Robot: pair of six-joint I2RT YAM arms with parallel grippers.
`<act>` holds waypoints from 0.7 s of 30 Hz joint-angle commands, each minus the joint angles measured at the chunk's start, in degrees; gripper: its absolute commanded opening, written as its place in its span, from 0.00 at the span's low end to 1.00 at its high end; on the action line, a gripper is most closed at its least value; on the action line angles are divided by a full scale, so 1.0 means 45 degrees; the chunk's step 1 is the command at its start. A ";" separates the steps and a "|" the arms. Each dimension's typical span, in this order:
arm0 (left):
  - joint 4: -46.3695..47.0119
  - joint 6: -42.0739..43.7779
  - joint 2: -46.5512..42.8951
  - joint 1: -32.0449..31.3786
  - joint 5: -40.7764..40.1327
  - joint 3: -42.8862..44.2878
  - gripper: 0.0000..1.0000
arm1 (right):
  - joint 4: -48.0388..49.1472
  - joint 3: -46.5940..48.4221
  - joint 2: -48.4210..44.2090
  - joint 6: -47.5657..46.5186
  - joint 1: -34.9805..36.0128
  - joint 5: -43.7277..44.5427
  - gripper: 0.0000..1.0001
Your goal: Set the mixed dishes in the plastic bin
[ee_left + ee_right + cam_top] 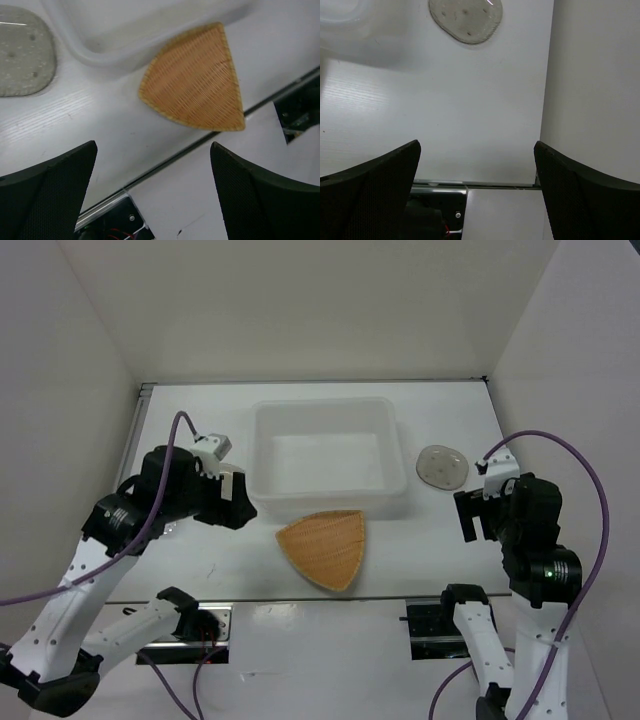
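Next, my left gripper closes on the edge of the orange-tan ribbed plate (301, 568) (184, 120), midway between its corners nearest that gripper and the table's front edge.
The orange-tan ribbed plate (325, 546) lies flat on the table just in front of the translucent white bin (325, 412), which looks empty. The left wrist view also shows the plate (197, 82) and the bin (100, 47). One greyish saucer (441, 466) lies right of the bin and shows in the right wrist view (466, 17). Another saucer (22, 50) lies left of the bin, hidden under my left arm in the top view. My left gripper (238, 502) (153, 150) is open and empty, left of the plate. My right gripper (478, 512) (477, 145) is open and empty, near the right saucer. Part of a clear cup shows beside my left arm.
White enclosure walls stand on the left, back and right; the right wall (595, 100) is close to my right gripper. The table's front edge, with a metal strip (200, 145), and the arm base mounts (200, 625) lie just in front of the plate.
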 commanded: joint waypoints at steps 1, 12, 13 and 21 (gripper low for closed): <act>0.0591 0.0072 -0.0693 -0.0277 0.2364 -0.0700 1.00 | -0.0402 -0.0198 0.0131 -0.0118 -0.0106 0.0127 0.98; 0.6508 -0.6212 -0.3502 -0.1175 0.4679 -0.6168 1.00 | 0.1609 -0.0355 0.0131 0.0839 -0.0223 0.0909 0.98; 0.6916 -0.7048 -0.3642 -0.1292 0.4344 -0.6520 1.00 | 0.1609 -0.0355 0.0131 0.0974 -0.0223 0.0580 0.98; 1.0062 -1.1407 -0.4306 -0.2014 0.2412 -1.0289 1.00 | 0.1726 -0.0766 -0.0239 0.1171 -0.0497 -0.0068 0.98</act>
